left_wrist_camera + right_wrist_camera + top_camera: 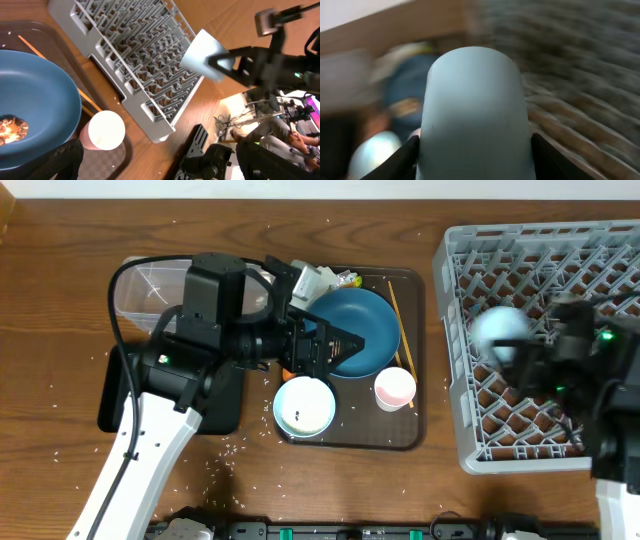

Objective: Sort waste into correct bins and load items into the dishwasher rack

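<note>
Next, I set the small light-blue cup in the dishwasher rack's front half, far from the brown tray (628,385), with my right gripper.
My right gripper (518,352) is shut on the small light-blue cup (498,328) and holds it over the left part of the light-grey dishwasher rack (458,415). The cup fills the right wrist view (475,100). My left gripper (335,345) is open and empty over the left rim of the dark-blue bowl (372,320). Brownish food scraps (11,129) lie in that bowl. The white bowl (303,406), the white-and-pink cup (395,388) and the chopsticks (401,330) are on the brown tray. The napkin with its yellow-green wrapper (325,280) lies at the tray's back.
The clear tub (145,285) is at the back left. The black tray (112,412) is in front of it, mostly under my left arm. Rice grains (225,455) are scattered over the wooden table. The brown serving tray (415,435) lies between the bins and the rack.
</note>
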Controlling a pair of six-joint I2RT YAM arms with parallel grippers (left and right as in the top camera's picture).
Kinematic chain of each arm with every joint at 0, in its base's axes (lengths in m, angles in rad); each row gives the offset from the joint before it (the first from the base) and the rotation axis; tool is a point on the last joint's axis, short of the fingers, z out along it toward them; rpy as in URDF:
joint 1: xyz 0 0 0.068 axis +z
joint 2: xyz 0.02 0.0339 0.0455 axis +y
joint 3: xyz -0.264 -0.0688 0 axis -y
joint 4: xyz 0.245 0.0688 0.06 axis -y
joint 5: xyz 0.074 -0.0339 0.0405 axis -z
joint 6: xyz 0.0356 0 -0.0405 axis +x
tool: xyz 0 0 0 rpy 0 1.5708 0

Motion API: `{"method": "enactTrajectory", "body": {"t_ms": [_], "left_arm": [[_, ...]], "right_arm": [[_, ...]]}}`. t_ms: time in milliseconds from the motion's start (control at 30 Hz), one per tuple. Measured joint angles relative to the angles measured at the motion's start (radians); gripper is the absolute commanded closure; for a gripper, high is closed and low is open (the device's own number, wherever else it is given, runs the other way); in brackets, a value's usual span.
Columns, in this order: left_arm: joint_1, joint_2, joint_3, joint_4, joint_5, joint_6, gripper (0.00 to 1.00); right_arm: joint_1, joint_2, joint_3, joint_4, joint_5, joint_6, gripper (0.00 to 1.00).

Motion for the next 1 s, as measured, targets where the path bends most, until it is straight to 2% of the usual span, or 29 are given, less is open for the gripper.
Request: {"method": "enactTrajectory", "body": {"t_ms": [167,333,533,667,933,1000], "left_arm": [[0.000,0.000,0.000,-0.026,0.000,0.000,0.02],[0.000,0.000,0.000,-0.068,0.000,0.001,0.02],[0.000,0.000,0.000,-0.087,0.000,0.003,0.01],[0.000,0.000,0.000,-0.097,0.000,0.003,0.02],[0.000,0.000,0.000,-0.098,0.000,0.003,0.01],[0.000,0.000,0.000,-0.098,0.000,0.003,0.01]], "right_arm": [[-0.191,0.043,0.000,0.005,0.240,0.122,0.53],[-0.383,0.122,0.000,0.040,0.297,0.208,0.53],[-0.560,0.252,0.000,0.084,0.242,0.289,0.50],[-0.656,0.348,0.000,0.166,0.139,0.323,0.49],[-0.726,0.509,0.000,0.223,-0.043,0.373,0.48],[-0.726,0.546,0.000,0.222,-0.076,0.381,0.35]]}}
